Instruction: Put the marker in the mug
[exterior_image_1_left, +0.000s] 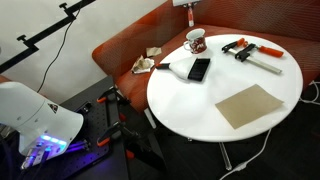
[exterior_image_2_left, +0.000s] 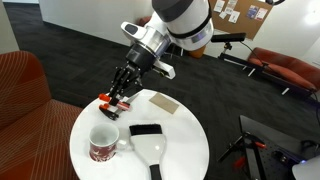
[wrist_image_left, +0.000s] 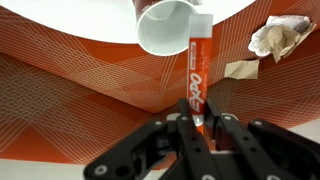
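Observation:
My gripper is to release the marker inside the red and white mug (exterior_image_1_left: 194, 38) (wrist_image_left: 166, 30) near the back edge of the table. The marker will lean against the mug's rim. Its end is still higher than that rim.
In the wrist view my gripper (wrist_image_left: 198, 125) is shut on the marker (wrist_image_left: 196, 70), a red stick with white lettering and a white end. The marker points toward the open mouth of the white mug (wrist_image_left: 165, 28), and its end lies beside the rim. In an exterior view my gripper (exterior_image_2_left: 118, 97) hangs over the far edge of the round white table (exterior_image_2_left: 185, 150), close to the mug (exterior_image_2_left: 104, 146) with its dark red pattern. The mug (exterior_image_1_left: 195, 41) also shows standing near the table's back edge. My gripper shows there at the top edge.
A red-and-black clamp lies by the table edge, well off to the side of my gripper (exterior_image_2_left: 108, 101). A tan sheet (exterior_image_1_left: 248, 105) and a white item (exterior_image_1_left: 180, 68) lie on the table. An orange couch (wrist_image_left: 60, 90) holds crumpled paper (wrist_image_left: 278, 37).

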